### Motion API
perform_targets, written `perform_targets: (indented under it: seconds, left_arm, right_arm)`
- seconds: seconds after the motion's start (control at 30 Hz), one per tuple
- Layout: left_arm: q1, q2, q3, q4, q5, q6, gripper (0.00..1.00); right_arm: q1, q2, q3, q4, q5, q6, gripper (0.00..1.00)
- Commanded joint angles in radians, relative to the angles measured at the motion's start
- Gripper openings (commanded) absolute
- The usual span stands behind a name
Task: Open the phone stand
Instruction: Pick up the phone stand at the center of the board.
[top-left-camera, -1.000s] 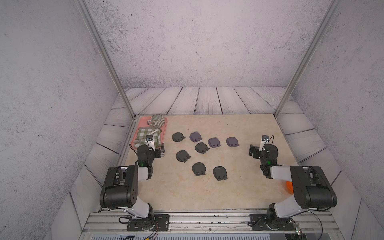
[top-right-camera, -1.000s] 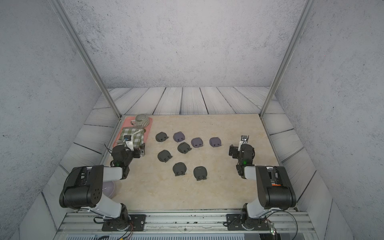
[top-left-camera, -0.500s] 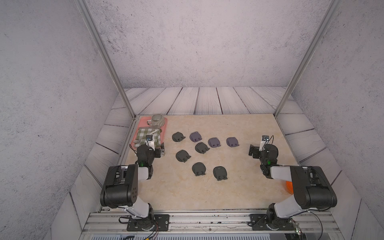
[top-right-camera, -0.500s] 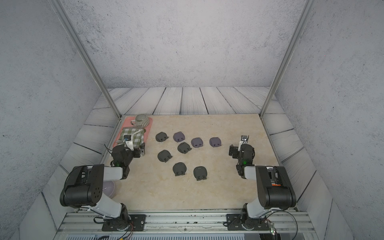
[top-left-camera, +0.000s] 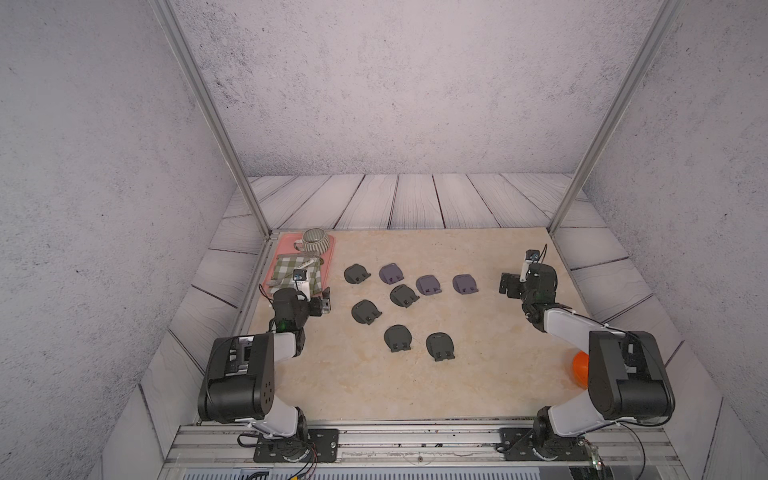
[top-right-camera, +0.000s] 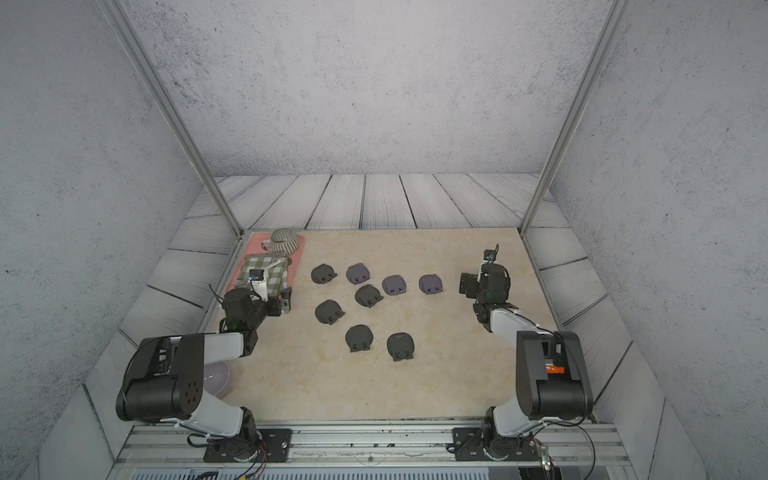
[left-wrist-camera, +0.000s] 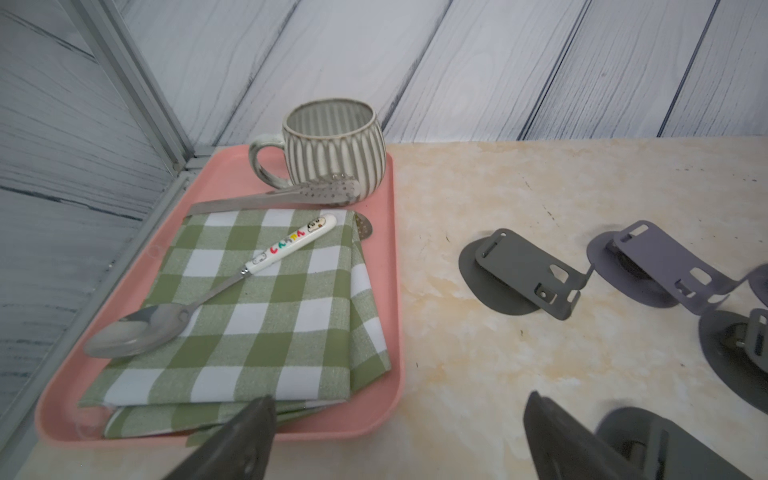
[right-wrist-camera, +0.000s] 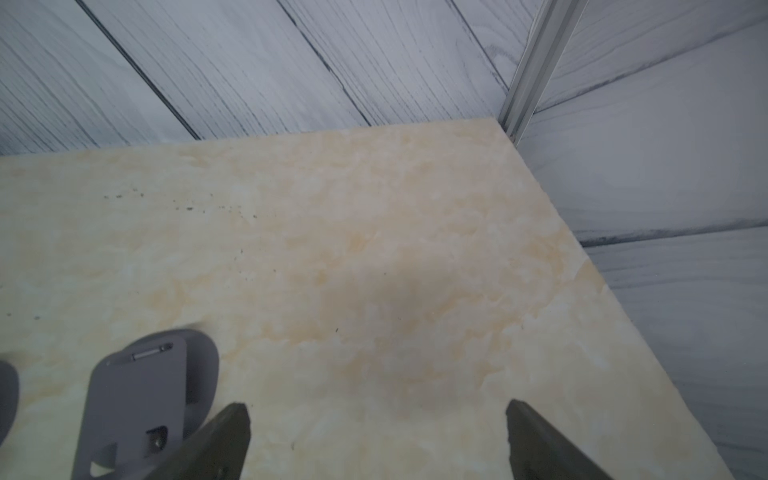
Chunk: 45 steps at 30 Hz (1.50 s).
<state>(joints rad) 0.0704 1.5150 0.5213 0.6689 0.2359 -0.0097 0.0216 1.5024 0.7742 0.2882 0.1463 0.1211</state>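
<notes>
Next, my right gripper goes to the purple-grey stand nearest to it and closes on the stand's end with the square holes (top-left-camera: 466, 289) (right-wrist-camera: 130, 448).
Several phone stands lie folded low on the marble tabletop, some dark grey (top-left-camera: 365, 311), some purple-grey (top-left-camera: 428, 285). My left gripper (top-left-camera: 322, 305) hovers open at the table's left side, beside the pink tray, with nothing between its fingers. In the left wrist view my left gripper (left-wrist-camera: 401, 419) sits over bare table, with a dark grey stand (left-wrist-camera: 519, 274) and a purple-grey one (left-wrist-camera: 656, 266) ahead of it. My right gripper (top-left-camera: 509, 284) is open and empty at the right side. In the right wrist view my right gripper (right-wrist-camera: 378, 415) has a purple-grey stand (right-wrist-camera: 141, 399) just beside one finger.
A pink tray (left-wrist-camera: 395, 291) at the back left holds a ribbed mug (left-wrist-camera: 332, 141), metal tongs (left-wrist-camera: 291, 195), a green checked cloth (left-wrist-camera: 266, 311) and a spoon (left-wrist-camera: 208, 299). An orange object (top-left-camera: 579, 368) lies by the right arm's base, a pale bowl (top-right-camera: 216, 378) by the left arm's.
</notes>
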Motion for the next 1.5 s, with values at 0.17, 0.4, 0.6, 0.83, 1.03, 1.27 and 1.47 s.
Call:
perform_targets:
  seconds: [0.17,0.4,0.6,0.83,1.03,1.27,1.47]
  left_arm:
    - [-0.001,-0.049,0.306,-0.543,0.121,-0.080,0.98]
    - [-0.018,-0.056,0.415,-0.667,0.290,-0.170,0.98]
    - [-0.053,-0.067,0.437,-0.668,0.407,-0.185,0.98]
    - [-0.073,0.014,0.491,-0.580,0.579,-0.320,0.98]
    - [-0.073,0.158,0.602,-0.600,0.677,-0.483,0.98]
    - [-0.106,0.188,0.651,-0.644,0.699,-0.431,0.99]
    - [-0.124,0.163,0.684,-0.653,0.629,-0.501,0.98]
  right_arm:
    - [0.028,-0.042,0.175,-0.400,-0.126,0.136,0.99]
    - [0.054,0.019,0.304,-0.587,-0.175,0.135,0.99]
    - [0.082,0.115,0.418,-0.767,-0.209,0.094,0.99]
    - [0.135,0.251,0.547,-0.924,-0.187,0.025,0.99]
    - [0.184,0.339,0.624,-0.980,-0.168,-0.013,0.99]
    - [0.202,0.417,0.691,-1.015,-0.160,-0.029,0.99]
    - [0.213,0.457,0.723,-1.015,-0.161,-0.035,0.99]
